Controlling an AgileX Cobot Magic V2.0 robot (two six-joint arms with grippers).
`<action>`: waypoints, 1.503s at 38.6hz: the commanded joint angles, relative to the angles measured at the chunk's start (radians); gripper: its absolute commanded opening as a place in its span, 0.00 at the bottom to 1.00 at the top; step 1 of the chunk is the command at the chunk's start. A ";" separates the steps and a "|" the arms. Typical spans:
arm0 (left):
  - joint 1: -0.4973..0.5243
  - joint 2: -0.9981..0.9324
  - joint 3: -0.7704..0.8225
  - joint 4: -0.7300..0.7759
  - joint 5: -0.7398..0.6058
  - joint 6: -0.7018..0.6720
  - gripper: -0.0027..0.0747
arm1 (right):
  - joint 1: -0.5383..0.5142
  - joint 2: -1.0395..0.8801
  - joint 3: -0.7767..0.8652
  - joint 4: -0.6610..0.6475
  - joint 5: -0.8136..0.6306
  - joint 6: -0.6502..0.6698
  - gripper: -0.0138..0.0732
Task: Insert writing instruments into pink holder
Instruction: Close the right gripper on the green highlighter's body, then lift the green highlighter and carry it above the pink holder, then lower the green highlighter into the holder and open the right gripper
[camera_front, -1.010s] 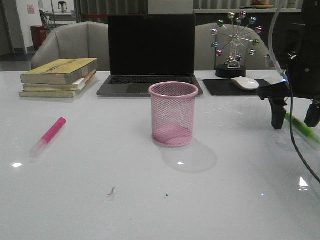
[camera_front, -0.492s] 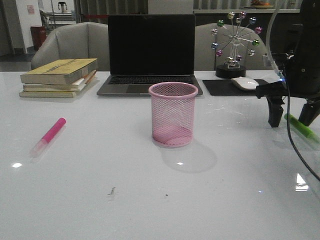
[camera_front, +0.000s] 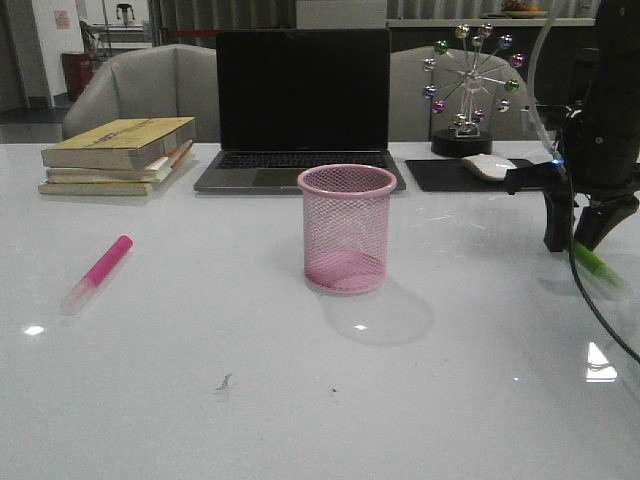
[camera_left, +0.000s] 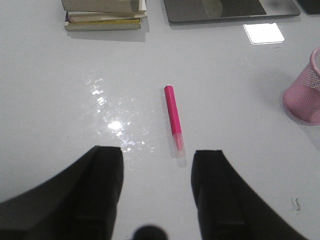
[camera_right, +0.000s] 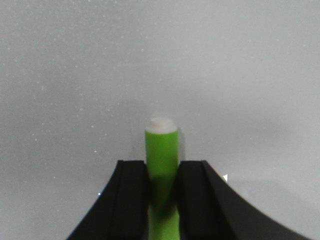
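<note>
Next, I release the green highlighter from my right gripper inside the empty pink holder (camera_front: 338, 209), so that it is leaning against the mesh rim in front of the laptop.
The pink holder (camera_front: 347, 228) stands upright and empty at the table's middle; its side also shows in the left wrist view (camera_left: 304, 95). The hot pink highlighter (camera_front: 97, 271) lies flat at the left, its pale cap toward the near side. In the left wrist view that pink highlighter (camera_left: 173, 117) lies just beyond my open left gripper (camera_left: 157, 172), which holds nothing. At the right, my right gripper (camera_front: 575, 240) is shut on the green highlighter (camera_front: 598, 265), which still lies low at the table. The wrist view shows the green highlighter (camera_right: 161, 150) squeezed between the right gripper's (camera_right: 161, 186) black fingers.
An open black laptop (camera_front: 300, 110) sits behind the holder. A stack of books (camera_front: 118, 155) lies at the back left. A white mouse (camera_front: 489, 166) on a dark pad and a ferris-wheel ornament (camera_front: 470, 85) stand at the back right.
The right gripper's fingers have closed in from either side onto the green highlighter and shifted slightly away from the camera. The pink highlighter and holder have not moved.
</note>
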 joint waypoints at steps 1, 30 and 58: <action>-0.007 -0.005 -0.039 -0.019 -0.061 -0.011 0.53 | -0.007 -0.047 0.003 -0.051 0.046 -0.004 0.24; -0.007 -0.005 -0.039 -0.025 -0.059 -0.011 0.53 | 0.184 -0.723 0.336 -0.013 -0.708 -0.001 0.24; -0.007 -0.005 -0.039 -0.040 -0.058 -0.011 0.53 | 0.448 -0.482 0.752 -0.193 -1.794 -0.001 0.22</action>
